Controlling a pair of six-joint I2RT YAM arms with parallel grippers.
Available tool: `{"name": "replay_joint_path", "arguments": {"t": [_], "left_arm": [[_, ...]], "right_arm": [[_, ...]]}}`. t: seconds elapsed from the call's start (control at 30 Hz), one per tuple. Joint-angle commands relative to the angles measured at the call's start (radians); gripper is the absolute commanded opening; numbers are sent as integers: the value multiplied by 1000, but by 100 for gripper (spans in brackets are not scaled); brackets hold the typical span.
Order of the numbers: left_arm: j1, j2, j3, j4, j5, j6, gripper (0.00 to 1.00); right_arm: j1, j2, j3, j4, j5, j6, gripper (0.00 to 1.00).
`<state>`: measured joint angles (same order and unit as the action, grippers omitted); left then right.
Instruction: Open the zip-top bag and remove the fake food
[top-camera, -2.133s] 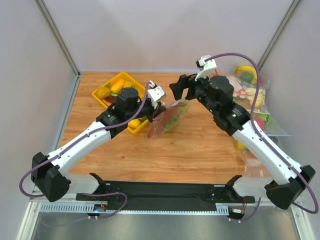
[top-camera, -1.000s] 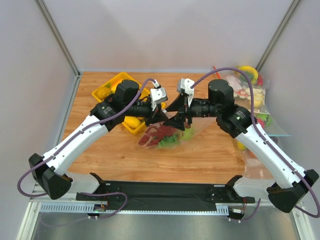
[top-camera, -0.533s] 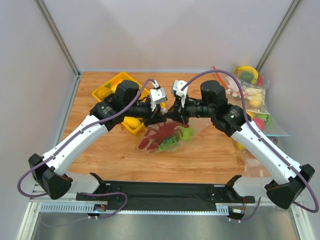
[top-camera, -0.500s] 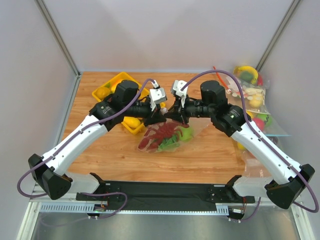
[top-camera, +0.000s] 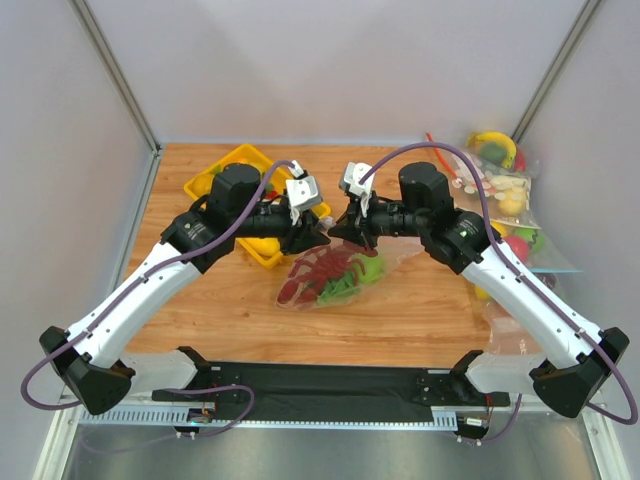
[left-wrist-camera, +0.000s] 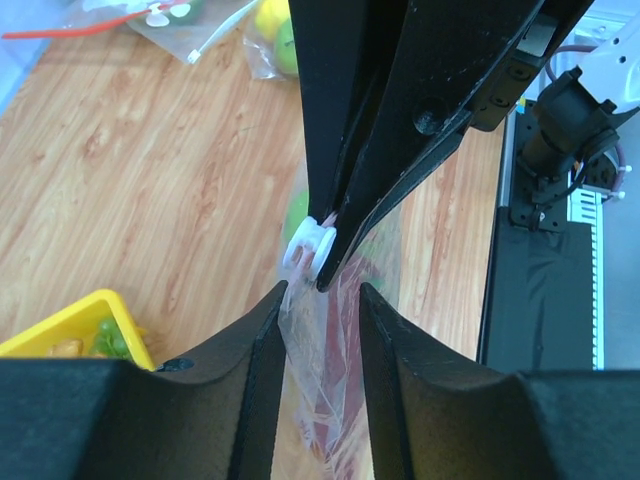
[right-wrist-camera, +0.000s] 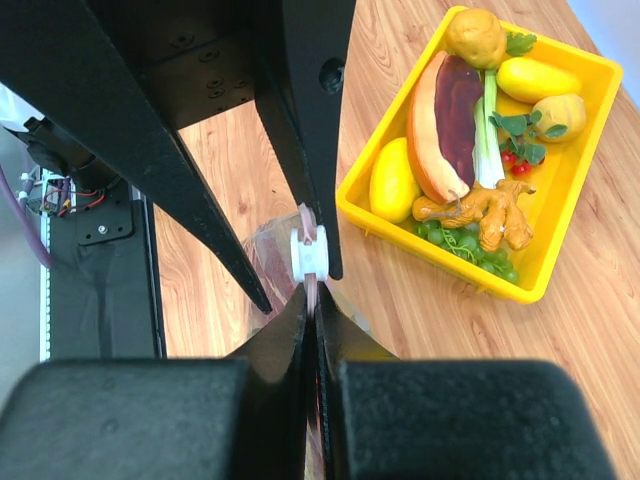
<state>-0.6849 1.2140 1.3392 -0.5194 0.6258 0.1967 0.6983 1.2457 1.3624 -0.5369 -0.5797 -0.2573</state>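
My left gripper needs to hold the end of the zip while my right gripper, which now pinches the bag's zip behind the white slider, takes the slider itself (right-wrist-camera: 310, 256).
The zip-top bag (top-camera: 300, 287) hangs low over the table's middle, its bottom resting on the wood. Through its clear plastic show the fake food: a red lobster (top-camera: 325, 268), a round green fruit (top-camera: 372, 267) and green lettuce (top-camera: 342, 289). My right gripper (right-wrist-camera: 312, 297) is shut on the pinkish zip strip, right behind the white slider (right-wrist-camera: 309, 253). Facing it, my left gripper (left-wrist-camera: 320, 297) stands open astride the bag's upper edge (left-wrist-camera: 325, 350), the slider (left-wrist-camera: 308, 250) just beyond its tips. In the top view the left gripper (top-camera: 318, 237) and right gripper (top-camera: 338, 228) meet above the bag.
A yellow tray (top-camera: 212, 180) with a toy hot dog and yellow fruits stands back left, close behind the left arm; its near rim (right-wrist-camera: 400, 236) lies beside the bag. More filled clear bags (top-camera: 500, 190) are piled at the right. A black mat (top-camera: 330, 385) lines the front edge.
The right gripper swung in and shut on the zip strip. The left gripper then let go of the bag, opened and drew back a little to the left. The bag had been raised higher.
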Motion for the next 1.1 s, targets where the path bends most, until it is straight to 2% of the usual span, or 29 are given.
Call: {"name": "replay_joint_path", "arguments": {"t": [0.0,0.17,0.2,0.3,0.33,0.67,0.77,0.8,0.9,0.97,1.07], "left_arm": [[1,-5,-8,33,23,17,40],[-1,-10,-23,67,46,4,33],[-1,-7,-20,68,60,3,22],[-1,2,-20,64,66,4,4],[-1,4,-23,61,66,4,1],[1,-2,-21,55,72,7,0],[1,-5,-26,59,72,10,0],[-1,-7,-28,64,69,10,0],[1,-1,-25,67,68,12,0],[1,9,-20,59,68,15,0],[1,9,-20,56,63,15,0]], "right_arm": [[3,-14,-3,-20,11,-20,0],[3,-17,-5,-17,-9,-22,0],[3,-15,-3,-21,-12,-23,0],[3,-17,0,-31,-12,-26,0],[3,-22,-2,-28,-12,-25,0],[3,-25,-2,-25,-6,-23,1],[3,-29,3,-12,10,-11,16],[3,-31,4,-15,18,-8,30],[3,-38,14,-28,49,-5,55],[1,-46,14,-28,69,-5,61],[3,-69,14,-6,104,10,76]]}}
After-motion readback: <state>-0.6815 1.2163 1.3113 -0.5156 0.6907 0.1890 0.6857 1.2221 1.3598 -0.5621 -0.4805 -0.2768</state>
